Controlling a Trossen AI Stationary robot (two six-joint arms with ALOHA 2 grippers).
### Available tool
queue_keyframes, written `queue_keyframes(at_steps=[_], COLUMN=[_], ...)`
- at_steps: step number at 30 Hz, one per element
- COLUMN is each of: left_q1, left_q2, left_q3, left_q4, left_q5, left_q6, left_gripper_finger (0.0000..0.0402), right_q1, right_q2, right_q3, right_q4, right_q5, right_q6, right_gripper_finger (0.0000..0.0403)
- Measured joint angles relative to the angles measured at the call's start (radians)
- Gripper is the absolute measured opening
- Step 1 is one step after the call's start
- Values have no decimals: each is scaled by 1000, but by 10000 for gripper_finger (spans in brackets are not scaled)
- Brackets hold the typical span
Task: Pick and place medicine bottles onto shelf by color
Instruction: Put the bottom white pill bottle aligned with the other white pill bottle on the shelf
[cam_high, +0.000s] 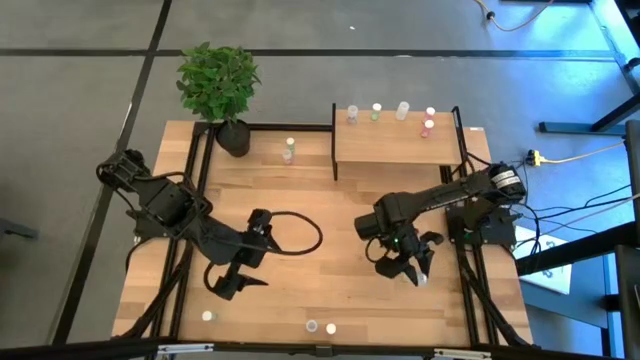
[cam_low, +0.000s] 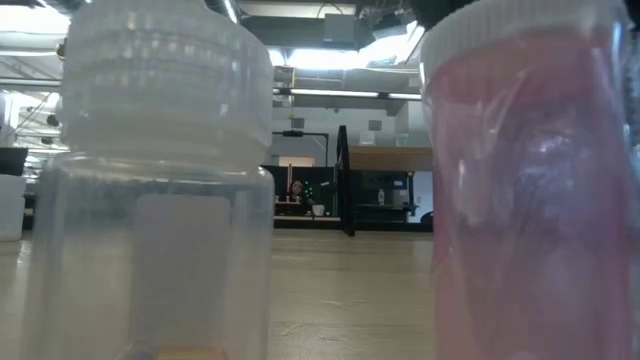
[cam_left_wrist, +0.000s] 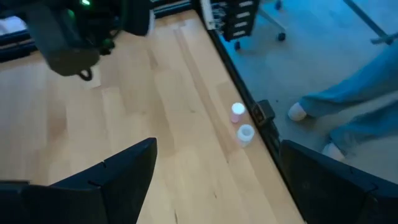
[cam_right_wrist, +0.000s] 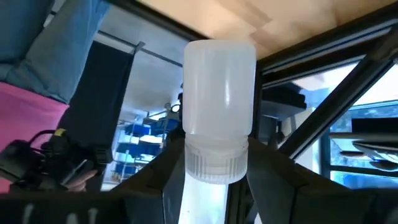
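My right gripper needs to lower the white bottle between its fingers to the bare table (cam_high: 410, 280), nearside of the shelf, before it lets go.
My right gripper (cam_high: 412, 268) hangs over the table's right half, in front of the shelf (cam_high: 395, 148), shut on a translucent white medicine bottle (cam_right_wrist: 219, 87). Several bottles stand on the shelf's far edge (cam_high: 402, 110). One more (cam_high: 288, 150) stands on its base left of the shelf. My left gripper (cam_high: 236, 282) hovers open over the near left part of the table. Ahead of its fingers (cam_left_wrist: 106, 183) stand a pink bottle (cam_left_wrist: 237, 112) and a white-capped bottle (cam_left_wrist: 245, 133) by the near edge. The low view shows these two up close (cam_low: 160, 200) (cam_low: 530, 180). My right gripper pinches the white bottle between its two fingers at the ribbed cap end (cam_right_wrist: 214, 163). The bottle's body sticks out past the fingertips along the line of the fingers. The fingers slant downward toward the table's near right. The bottle touches nothing else in the wrist view.
A potted plant (cam_high: 220, 85) stands at the far left corner. The left arm's black cable loops (cam_high: 300, 230) above mid-table. Another small bottle (cam_high: 208, 316) stands near the front left. A person's legs (cam_left_wrist: 348, 106) show beyond the near edge. Black frame rails (cam_high: 465, 290) line the table's sides.
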Motion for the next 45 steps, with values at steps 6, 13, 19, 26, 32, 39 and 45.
queue_keyframes(at_steps=[6, 13, 19, 26, 32, 39, 45], left_q1=[0, 1, 1, 1, 1, 1, 1], left_q2=[0, 0, 0, 0, 0, 0, 0], left_q3=[0, 0, 0, 0, 0, 0, 0], left_q4=[0, -1, -2, -2, -3, -3, -3], left_q5=[-44, -44, -44, -45, -45, -45, -45], left_q6=[-25, -25, -25, 0, 1, 1, 1], left_gripper_finger=[334, 334, 334, 334, 334, 334, 334], right_q1=[-64, -104, -94, -93, -92, -92, -92], right_q2=[0, 0, 0, 0, 0, 0, 0], right_q3=[-150, -317, -410, -496, -575, -619, -668], right_q4=[87, 216, 411, 666, 825, 849, 893], right_q5=[-50, -144, -157, -190, -189, -158, -150], right_q6=[21, 79, 165, 312, 411, 410, 438], right_gripper_finger=[153, 153, 153, 153, 153, 153, 153])
